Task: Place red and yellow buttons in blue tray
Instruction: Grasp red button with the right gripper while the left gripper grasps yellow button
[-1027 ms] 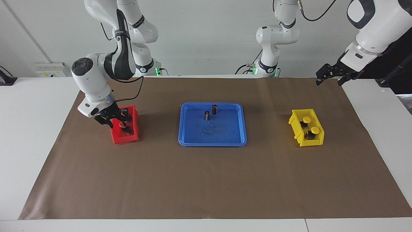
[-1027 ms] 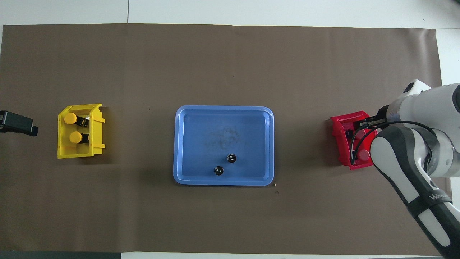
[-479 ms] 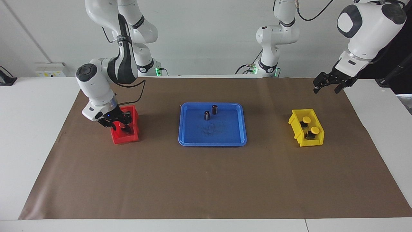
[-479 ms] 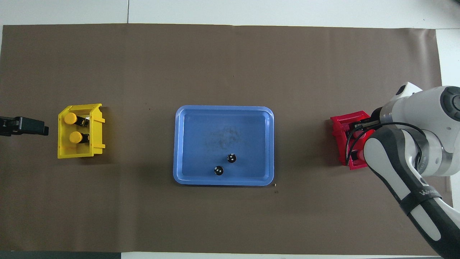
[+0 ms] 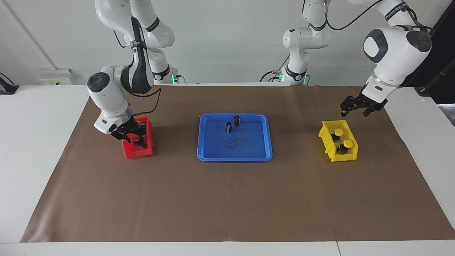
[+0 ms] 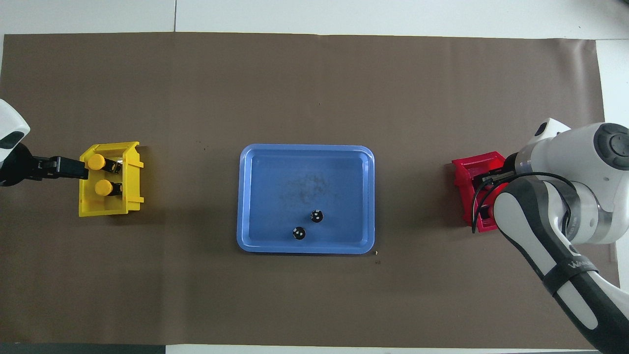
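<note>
My left gripper is to close next on the dark body (image 6: pixel 112 165) of the yellow button farther from the robots in the small yellow bin.
The two yellow buttons (image 5: pixel 338 132) (image 5: pixel 347 143) sit in the small yellow bin (image 5: pixel 328 142), also seen in the overhead view (image 6: pixel 96 161) (image 6: pixel 102 186). My left gripper (image 5: pixel 355 111) is open and empty, in the air over that bin's edge toward the left arm's end. My right gripper (image 5: pixel 133 136) is down inside the small red bin (image 5: pixel 138 152) among the red buttons, which it largely hides. One red cap (image 5: pixel 135 136) shows at its tip. The blue tray (image 5: pixel 234 157) lies at the middle of the mat, with no buttons in it.
Two capless dark cylinders (image 5: pixel 229 127) (image 5: pixel 237 120) stand in the tray's part nearer the robots. In the overhead view my right arm (image 6: pixel 550 216) covers most of the red bin (image 6: pixel 469 169). A brown mat (image 5: pixel 227 199) covers the table.
My right gripper has sunk deeper into the red bin. My left gripper has come down and in from the table's end to the yellow bin's edge.
</note>
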You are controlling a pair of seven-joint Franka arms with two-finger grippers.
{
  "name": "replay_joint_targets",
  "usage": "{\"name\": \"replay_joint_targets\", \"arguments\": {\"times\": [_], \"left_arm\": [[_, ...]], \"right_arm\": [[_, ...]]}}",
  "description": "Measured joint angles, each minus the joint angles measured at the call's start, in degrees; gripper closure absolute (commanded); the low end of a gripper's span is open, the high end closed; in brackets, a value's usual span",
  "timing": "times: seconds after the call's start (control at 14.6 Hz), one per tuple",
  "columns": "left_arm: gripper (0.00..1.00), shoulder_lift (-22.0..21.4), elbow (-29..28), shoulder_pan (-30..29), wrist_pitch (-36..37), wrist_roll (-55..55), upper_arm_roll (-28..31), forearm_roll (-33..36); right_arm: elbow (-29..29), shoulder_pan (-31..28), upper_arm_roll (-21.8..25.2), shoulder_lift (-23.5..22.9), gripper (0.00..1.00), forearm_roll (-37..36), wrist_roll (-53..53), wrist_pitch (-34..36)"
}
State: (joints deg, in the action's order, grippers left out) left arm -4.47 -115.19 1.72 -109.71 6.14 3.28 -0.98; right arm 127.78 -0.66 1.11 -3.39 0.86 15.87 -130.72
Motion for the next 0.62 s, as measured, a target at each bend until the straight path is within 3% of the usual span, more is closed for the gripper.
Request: {"name": "replay_joint_targets", "arguments": {"times": [0.27,0.55,0.62], "left_arm": [[0.04,2.43,-0.15,0.0,-2.02,-0.05,0.0,0.0],[0.24,6.31,-0.44,-0.04,-7.61,-0.13,0.01,0.0],[0.28,7.3,-0.46,-0.05,-8.7,-0.14,0.01,0.0]], "right_arm": [[0.14,-0.19,0.04,0.0,0.52,0.0,0.63,0.0],[0.35,-0.19,0.04,0.0,0.81,0.0,0.66,-0.03],[0.33,-0.19,0.03,0.01,0.81,0.0,0.66,-0.1]]}}
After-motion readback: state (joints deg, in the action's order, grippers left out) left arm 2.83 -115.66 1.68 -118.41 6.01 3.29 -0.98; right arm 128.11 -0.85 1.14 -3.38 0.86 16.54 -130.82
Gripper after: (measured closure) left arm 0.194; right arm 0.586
